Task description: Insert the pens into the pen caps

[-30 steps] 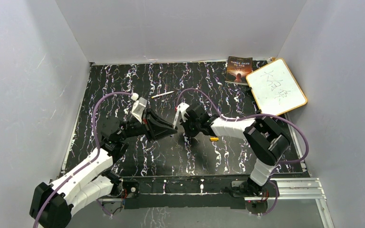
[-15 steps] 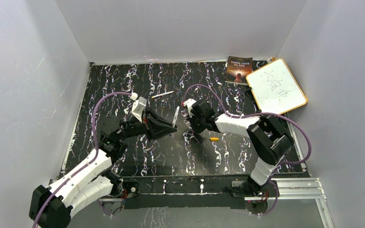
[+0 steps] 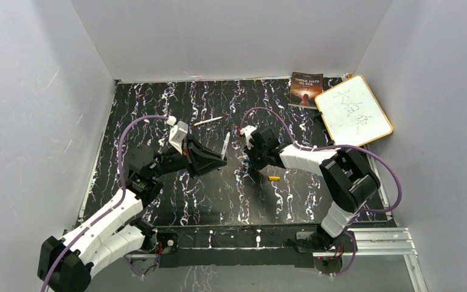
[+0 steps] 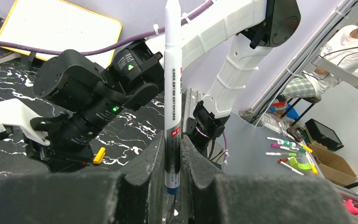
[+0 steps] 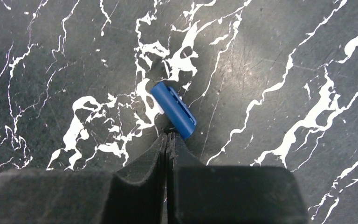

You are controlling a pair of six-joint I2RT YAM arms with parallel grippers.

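The blue pen cap lies at a slant beyond the shut fingers of my right gripper, so next I open them, turn in line with the cap and grip its sides [image 5: 181, 119].
My left gripper [image 3: 217, 158] [image 4: 173, 149] is shut on a white pen [image 3: 226, 144] [image 4: 173, 70] with a blue end and holds it upright above the table. My right gripper [image 3: 249, 159] [image 5: 168, 136] is shut and empty, pointing down at the table. A blue pen cap [image 5: 173, 109] lies just beyond its fingertips; whether they touch is unclear. An orange-yellow cap [image 3: 273, 178] [image 4: 99, 155] lies on the table near the right arm. A whitish pen [image 3: 208, 121] with an orange-yellow end lies further back. Pens with green parts lie off the table, at the right of the left wrist view.
A book [image 3: 306, 89] and a white board with an orange rim [image 3: 354, 111] lie at the back right corner. Grey walls close in the black marbled table [image 3: 158, 103] on three sides.
My right gripper has come away from the pen in my left gripper and moved right and back, down over the blue cap. My left gripper has shifted slightly back with the pen.
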